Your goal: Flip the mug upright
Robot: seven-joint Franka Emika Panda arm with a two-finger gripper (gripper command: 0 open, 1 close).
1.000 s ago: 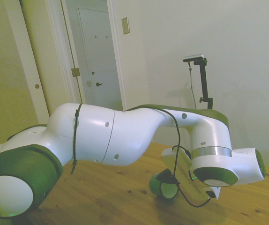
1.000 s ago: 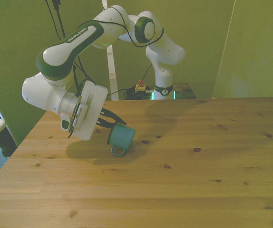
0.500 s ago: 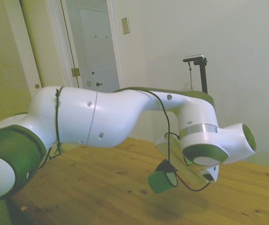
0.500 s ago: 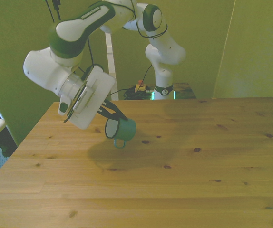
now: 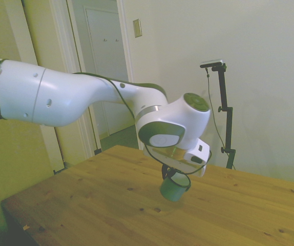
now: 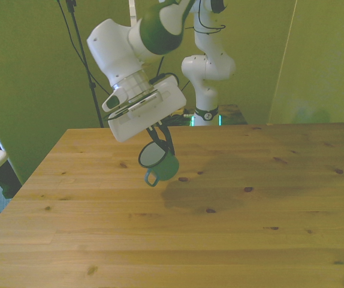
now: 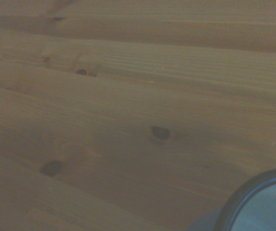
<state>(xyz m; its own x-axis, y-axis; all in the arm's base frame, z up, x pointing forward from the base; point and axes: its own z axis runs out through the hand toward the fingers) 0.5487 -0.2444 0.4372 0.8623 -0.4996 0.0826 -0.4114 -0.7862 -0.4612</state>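
Note:
Next, I let go of the teal-green mug upright on the planks (image 6: 159,194) beside the dark knot closest to it.
The teal-green mug (image 6: 162,165) hangs in the air above the wooden table (image 6: 220,228), tilted, its white inside facing the front view's left and its loop handle pointing down. My gripper (image 6: 161,144) is shut on the mug's dark rim from above. In the side view the mug (image 5: 173,188) dangles under the gripper (image 5: 174,173), clear of the tabletop. The wrist view catches only an arc of the mug's rim (image 7: 253,192) over the wood.
The table's back edge in the front view lies near the arm. A door and frame (image 5: 103,61) stand behind the table in the side view. Dark knots (image 6: 210,210) dot the planks.
The arm has risen and turned at the wrist, lifting the mug off the table and tipping its opening from sideways toward upward. The mug stays in the gripper.

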